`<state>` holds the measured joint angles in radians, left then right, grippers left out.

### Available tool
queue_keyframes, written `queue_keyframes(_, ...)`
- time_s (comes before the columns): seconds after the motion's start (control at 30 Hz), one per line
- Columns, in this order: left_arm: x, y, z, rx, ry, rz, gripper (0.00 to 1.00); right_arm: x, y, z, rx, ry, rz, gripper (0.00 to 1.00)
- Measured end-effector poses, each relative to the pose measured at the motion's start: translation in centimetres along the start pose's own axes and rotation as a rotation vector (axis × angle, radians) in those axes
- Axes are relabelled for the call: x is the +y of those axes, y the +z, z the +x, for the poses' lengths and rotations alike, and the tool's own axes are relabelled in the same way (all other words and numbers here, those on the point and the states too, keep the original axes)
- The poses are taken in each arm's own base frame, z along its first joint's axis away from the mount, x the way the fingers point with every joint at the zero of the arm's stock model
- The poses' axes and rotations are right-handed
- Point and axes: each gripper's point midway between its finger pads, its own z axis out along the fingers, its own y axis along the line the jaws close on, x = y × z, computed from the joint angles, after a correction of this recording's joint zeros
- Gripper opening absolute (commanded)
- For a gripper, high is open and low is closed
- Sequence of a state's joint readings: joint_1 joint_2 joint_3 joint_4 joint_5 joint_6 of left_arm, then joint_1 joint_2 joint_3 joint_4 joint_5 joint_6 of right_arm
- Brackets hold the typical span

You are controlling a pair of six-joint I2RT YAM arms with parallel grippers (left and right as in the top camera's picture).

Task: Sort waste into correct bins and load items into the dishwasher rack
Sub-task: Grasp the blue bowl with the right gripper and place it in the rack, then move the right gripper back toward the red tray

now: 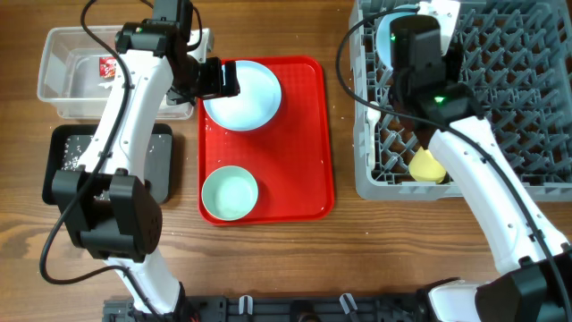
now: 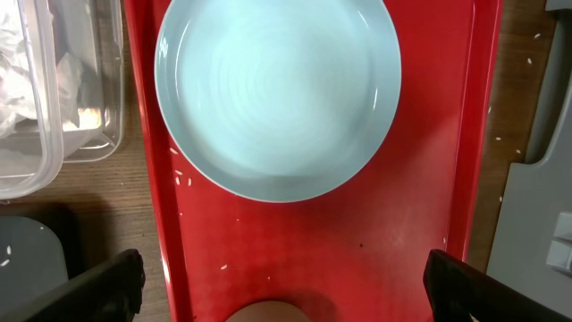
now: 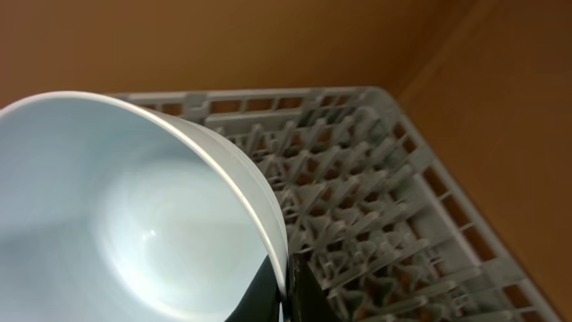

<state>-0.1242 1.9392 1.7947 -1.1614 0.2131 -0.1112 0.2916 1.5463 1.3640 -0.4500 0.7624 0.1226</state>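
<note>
I will leave the light blue bowl, now held tilted over the rack, with my right gripper in the dishwasher rack's far corner [image 1: 392, 63] nearest the red serving tray.
The pale blue plate [image 1: 246, 94] lies at the far end of the red serving tray [image 1: 313, 134]. It fills the top of the left wrist view [image 2: 277, 94]. My left gripper [image 1: 214, 79] is open and empty just above the plate's left edge, its fingers wide apart over the tray [image 2: 286, 291]. The pale green bowl [image 1: 230, 193] sits at the tray's near end. My right gripper [image 3: 288, 284] is shut on the rim of the light blue bowl [image 3: 116, 215], held tilted over the far left corner of the dishwasher rack [image 1: 500, 98]. The yellow cup [image 1: 427, 165] lies in the rack. The spoon is out of view.
The clear tub [image 1: 63, 85] at the far left holds the red wrapper [image 1: 109, 67] and white tissue [image 2: 18, 63]. The black tray [image 1: 156, 161] in front of it holds rice grains. A few grains lie on the red tray [image 2: 183, 179].
</note>
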Motion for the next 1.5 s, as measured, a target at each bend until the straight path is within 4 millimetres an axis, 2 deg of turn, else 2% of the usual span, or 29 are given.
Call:
queue_keyframes(0.13, 0.0, 0.0, 0.0, 0.000, 0.000, 0.000, 1.00, -1.7, 1.0, -0.6, -0.015, -0.043, 0.052, 0.04)
queue_keyframes(0.2, 0.0, 0.0, 0.0, 0.000, 0.000, 0.000, 1.00, -1.7, 1.5, -0.5, -0.011, -0.077, 0.066, 0.04)
queue_keyframes(0.3, 0.0, 0.0, 0.0, 0.000, 0.000, 0.000, 1.00, -0.3, 3.4, -0.3, -0.020, -0.169, 0.072, 0.04)
queue_keyframes(0.4, 0.0, 0.0, 0.0, 0.000, 0.000, 0.000, 1.00, 1.2, 5.5, -0.9, -0.067, -0.247, 0.105, 0.04)
queue_keyframes(0.57, 0.1, 0.0, 0.0, 0.000, 0.000, -0.004, 1.00, 3.3, 9.5, 0.6, -0.076, -0.426, 0.207, 0.04)
queue_keyframes(0.67, 0.1, 0.0, 0.0, 0.000, 0.000, -0.005, 1.00, 4.0, 10.7, 0.9, -0.090, -0.495, 0.244, 0.04)
queue_keyframes(0.8, 0.1, 0.0, 0.0, -0.001, 0.000, -0.006, 1.00, 4.4, 11.4, 0.6, -0.116, -0.507, 0.273, 0.04)
queue_keyframes(1.03, 0.1, 0.0, 0.0, -0.001, 0.000, -0.006, 1.00, 5.3, 12.6, 2.2, -0.093, -0.551, 0.269, 0.04)
queue_keyframes(1.2, 0.1, 0.0, 0.0, -0.001, 0.000, -0.006, 1.00, 5.6, 12.5, 2.2, -0.096, -0.552, 0.266, 0.04)
queue_keyframes(1.27, 0.1, 0.0, 0.0, -0.001, 0.000, -0.007, 1.00, 6.4, 12.1, 2.2, -0.105, -0.560, 0.253, 0.06)
queue_keyframes(1.33, 0.1, 0.0, 0.0, -0.001, 0.000, -0.007, 1.00, 7.0, 11.8, 2.3, -0.108, -0.568, 0.245, 0.18)
queue_keyframes(1.4, 0.1, 0.0, 0.0, -0.001, 0.000, -0.006, 1.00, 7.6, 11.5, 2.4, -0.111, -0.581, 0.233, 0.50)
queue_keyframes(1.47, 0.1, 0.0, 0.0, -0.001, 0.000, -0.007, 1.00, 8.5, 11.0, 2.4, -0.121, -0.591, 0.219, 0.69)
queue_keyframes(1.5, 0.1, 0.0, 0.0, -0.001, 0.000, -0.006, 1.00, 8.9, 10.8, 2.4, -0.125, -0.600, 0.214, 0.75)
